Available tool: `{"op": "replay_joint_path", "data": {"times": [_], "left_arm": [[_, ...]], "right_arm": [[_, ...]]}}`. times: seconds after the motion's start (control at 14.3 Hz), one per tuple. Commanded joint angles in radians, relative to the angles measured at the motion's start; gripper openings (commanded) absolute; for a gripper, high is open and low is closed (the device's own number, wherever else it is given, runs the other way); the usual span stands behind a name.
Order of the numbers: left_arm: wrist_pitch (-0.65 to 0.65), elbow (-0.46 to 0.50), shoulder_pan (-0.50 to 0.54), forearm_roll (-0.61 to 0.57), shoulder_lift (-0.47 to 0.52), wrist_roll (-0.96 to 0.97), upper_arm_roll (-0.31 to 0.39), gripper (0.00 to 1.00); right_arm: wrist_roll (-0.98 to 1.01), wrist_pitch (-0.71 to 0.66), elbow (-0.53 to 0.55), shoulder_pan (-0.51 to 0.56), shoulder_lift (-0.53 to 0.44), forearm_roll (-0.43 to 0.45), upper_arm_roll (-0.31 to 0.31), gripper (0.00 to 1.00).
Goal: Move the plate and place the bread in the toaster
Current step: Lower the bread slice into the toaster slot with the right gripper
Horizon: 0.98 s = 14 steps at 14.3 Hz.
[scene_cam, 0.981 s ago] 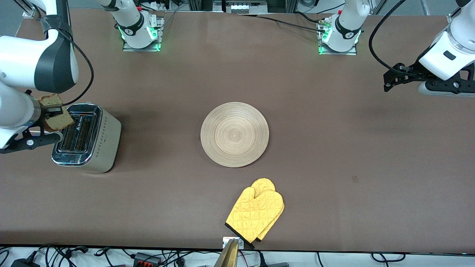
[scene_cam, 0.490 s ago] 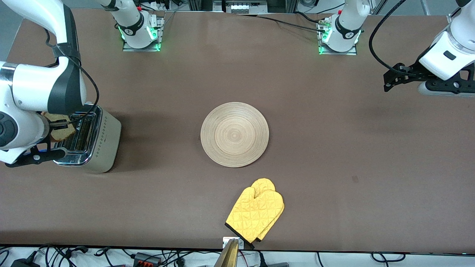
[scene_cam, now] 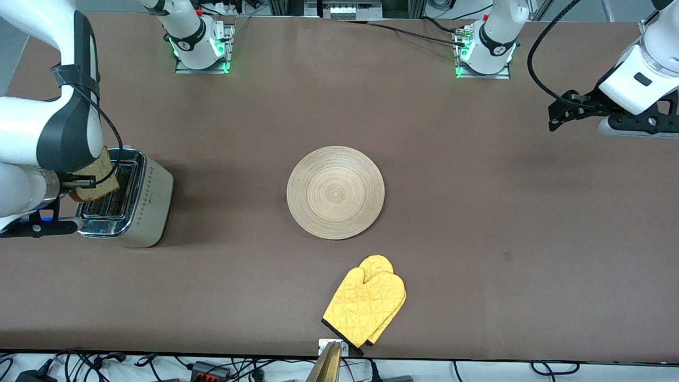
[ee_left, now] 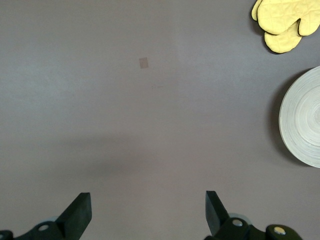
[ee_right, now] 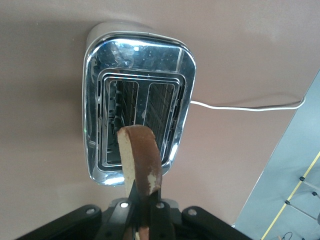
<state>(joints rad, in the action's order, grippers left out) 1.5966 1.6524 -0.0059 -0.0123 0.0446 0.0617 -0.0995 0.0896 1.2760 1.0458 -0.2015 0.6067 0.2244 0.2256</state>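
Note:
Next, my right gripper releases the bread in the toaster's slot nearer the round bamboo plate (scene_cam: 121, 191) (ee_right: 119, 124).
My right gripper (scene_cam: 79, 183) is shut on the bread (scene_cam: 98, 179), a tan slice with brown crust, held on edge just over the toaster (scene_cam: 127, 199). The toaster is beige with a chrome top and stands at the right arm's end of the table. In the right wrist view the bread (ee_right: 141, 159) hangs from my gripper (ee_right: 145, 212) above the toaster's (ee_right: 137, 75) slots. The round bamboo plate (scene_cam: 335, 192) lies bare at the table's middle; it also shows in the left wrist view (ee_left: 304, 120). My left gripper (ee_left: 147, 212) is open and empty, waiting high over the left arm's end.
A yellow oven mitt (scene_cam: 367, 305) lies near the table's front edge, nearer the camera than the plate, and shows in the left wrist view (ee_left: 286, 22). The toaster's white cord (ee_right: 240, 107) runs off toward the table's edge.
My right gripper has swung the bread over the toaster, dipped toward the slots, then shifted slightly and turned the slice more upright. The left arm has not moved.

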Motion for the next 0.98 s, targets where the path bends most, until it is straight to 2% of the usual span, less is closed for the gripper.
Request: {"op": "replay_joint_path", "data": {"times": [0.0,0.63,0.77,0.91], "left_arm": [[-0.023,-0.022,0.003,0.014,-0.002,0.001,0.000,1.00],[-0.023,-0.022,0.003,0.014,-0.002,0.001,0.000,1.00],[-0.023,-0.022,0.003,0.014,-0.002,0.001,0.000,1.00],[-0.023,-0.022,0.004,0.014,-0.002,0.001,0.000,1.00]], "right_arm": [[-0.019,-0.007,-0.040,0.007,0.027,-0.013,-0.006,0.00],[-0.019,0.086,-0.038,0.024,0.077,-0.019,-0.009,0.00],[-0.021,0.117,-0.038,0.034,0.096,-0.069,-0.006,0.00],[-0.036,0.128,-0.035,0.031,0.105,-0.077,-0.009,0.00]]}}
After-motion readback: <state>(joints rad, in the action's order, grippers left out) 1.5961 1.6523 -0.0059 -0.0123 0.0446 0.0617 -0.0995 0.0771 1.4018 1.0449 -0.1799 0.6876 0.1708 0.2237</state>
